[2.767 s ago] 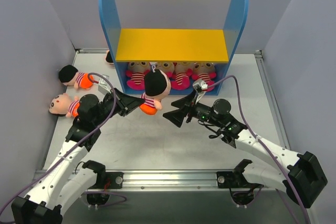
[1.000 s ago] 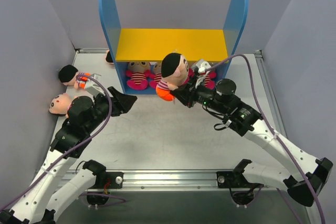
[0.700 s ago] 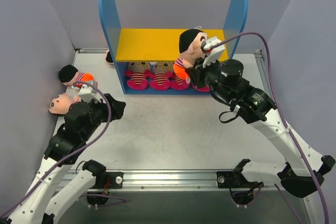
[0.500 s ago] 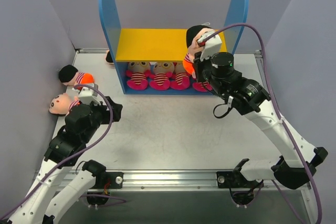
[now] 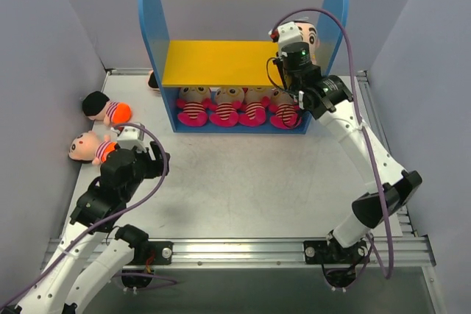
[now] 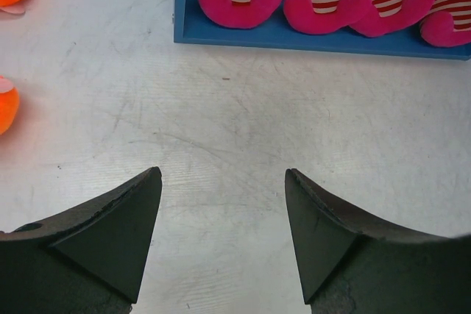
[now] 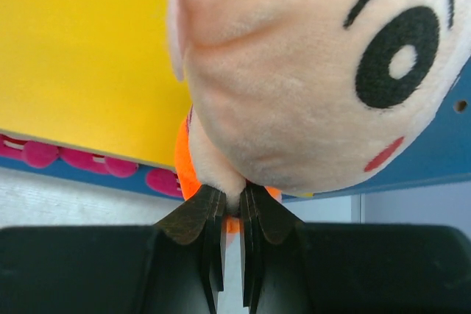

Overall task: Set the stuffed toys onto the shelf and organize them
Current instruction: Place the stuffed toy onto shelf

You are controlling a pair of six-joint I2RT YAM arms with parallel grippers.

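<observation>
My right gripper pinches the toy's arm, so I should set it on the yellow board and grab its orange bottom (image 7: pixel 187 161) to straighten it.
The shelf (image 5: pixel 221 62) has blue side panels, a yellow upper board (image 7: pixel 81 56) and a blue base (image 6: pixel 294 38). Several pink striped stuffed toys (image 5: pixel 224 104) sit in a row on the lower level. My right gripper (image 7: pixel 234 196) is shut on a peach-headed toy (image 7: pixel 309 71) with an orange bottom. It holds that toy (image 5: pixel 313 37) over the right end of the yellow board, beside the right panel. My left gripper (image 6: pixel 221 174) hangs open and empty low over the table in front of the shelf, also seen from above (image 5: pixel 158 159).
Two peach-headed toys with orange bottoms lie on the table at the left, one (image 5: pixel 105 108) farther back and one (image 5: pixel 88 146) nearer. Part of another toy (image 5: pixel 152 80) shows behind the shelf's left panel. Grey walls close both sides.
My right arm has lifted the peach-headed toy from in front of the shelf up to the right end of the yellow board. My left arm has drawn back toward the near left.
</observation>
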